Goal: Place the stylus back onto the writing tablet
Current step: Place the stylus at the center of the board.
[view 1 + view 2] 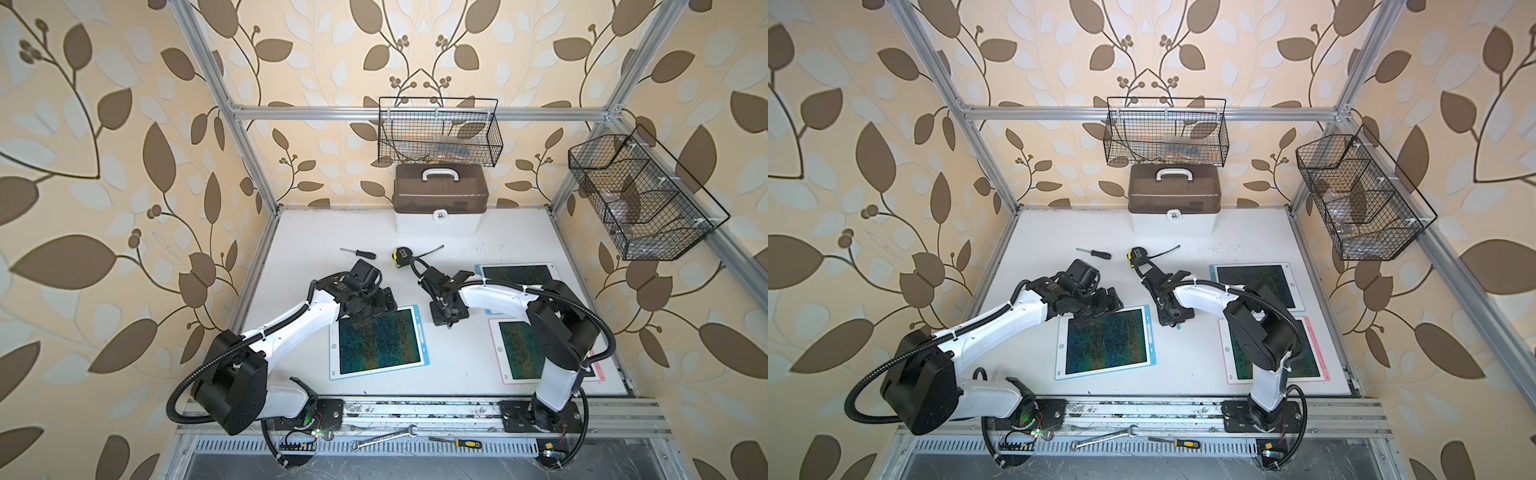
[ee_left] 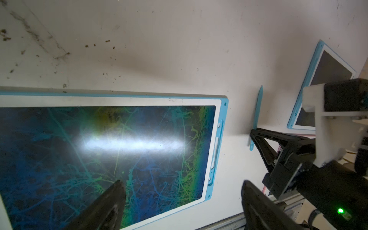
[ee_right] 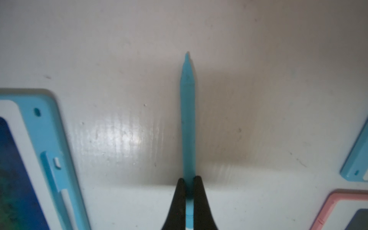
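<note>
The stylus is held near its rear end in my right gripper and most of its length sticks out ahead, so I should open and grip the stylus closer to its tip (image 3: 187,110).
The stylus (image 3: 188,119) is a slim light-blue pen, and my right gripper (image 3: 189,181) is shut on its rear end. It lies level, close to the white table, just right of the blue-framed writing tablet (image 1: 382,345); whether it touches the table I cannot tell. In the left wrist view the stylus (image 2: 256,117) points away from the right gripper's black fingers (image 2: 258,137). The tablet's pen slot (image 2: 216,151) along its right edge holds nothing. My left gripper (image 2: 183,185) hangs open over the tablet's far part, with nothing between its fingers.
A second blue tablet (image 1: 515,274) lies at the right rear and a pink one (image 1: 515,353) under the right arm. Behind are a tape measure (image 1: 401,255), a screwdriver (image 1: 359,252) and a brown-lidded toolbox (image 1: 440,199). Wire baskets (image 1: 438,133) hang on the frame.
</note>
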{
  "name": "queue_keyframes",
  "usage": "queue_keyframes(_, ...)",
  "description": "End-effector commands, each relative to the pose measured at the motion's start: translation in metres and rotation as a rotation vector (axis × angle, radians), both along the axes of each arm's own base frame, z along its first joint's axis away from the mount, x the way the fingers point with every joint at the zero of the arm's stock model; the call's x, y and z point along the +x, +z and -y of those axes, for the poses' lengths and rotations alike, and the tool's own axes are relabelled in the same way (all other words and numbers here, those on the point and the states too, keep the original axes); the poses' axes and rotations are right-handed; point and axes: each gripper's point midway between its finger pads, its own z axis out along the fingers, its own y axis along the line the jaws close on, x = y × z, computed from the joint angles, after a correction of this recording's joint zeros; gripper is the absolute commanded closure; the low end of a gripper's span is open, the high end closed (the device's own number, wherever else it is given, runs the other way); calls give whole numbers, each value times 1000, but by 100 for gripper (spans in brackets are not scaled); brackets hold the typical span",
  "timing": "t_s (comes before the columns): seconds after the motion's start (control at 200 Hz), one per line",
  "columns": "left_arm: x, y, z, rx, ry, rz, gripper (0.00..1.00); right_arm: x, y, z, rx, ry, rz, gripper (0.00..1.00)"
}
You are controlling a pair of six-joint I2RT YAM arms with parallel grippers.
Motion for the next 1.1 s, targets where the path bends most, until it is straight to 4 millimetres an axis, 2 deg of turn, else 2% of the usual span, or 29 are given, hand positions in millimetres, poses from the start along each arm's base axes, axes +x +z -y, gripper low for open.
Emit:
queue_keyframes(0.0, 0, 0, 1, -15, -8, 3, 8, -14, 2, 7, -18, -15, -20, 99)
queue_keyframes(0.175, 2, 0, 2, -12, -17, 1, 8, -19, 0, 9, -20, -19, -29, 98)
queue_keyframes(0.535, 5, 2, 2, -3, -24, 10, 8, -12, 7, 5, -23, -4, -9, 79)
queue_keyframes(0.66, 5, 3, 2, -5, -21, 11, 8, -7, 11, 6, -14, -16, -1, 77)
queue_keyframes(0.915, 3, 1, 0, -1, -14, 5, 8, 19, 23, 9, 46, -38, 19, 74)
queue_keyframes(1.04, 3, 1, 1, -4, -13, 4, 8, 26, 26, 6, 52, -7, 18, 74)
queue_keyframes(1.095, 4, 1, 0, -2, -11, 3, 8, 35, 33, -1, 73, 9, 29, 74)
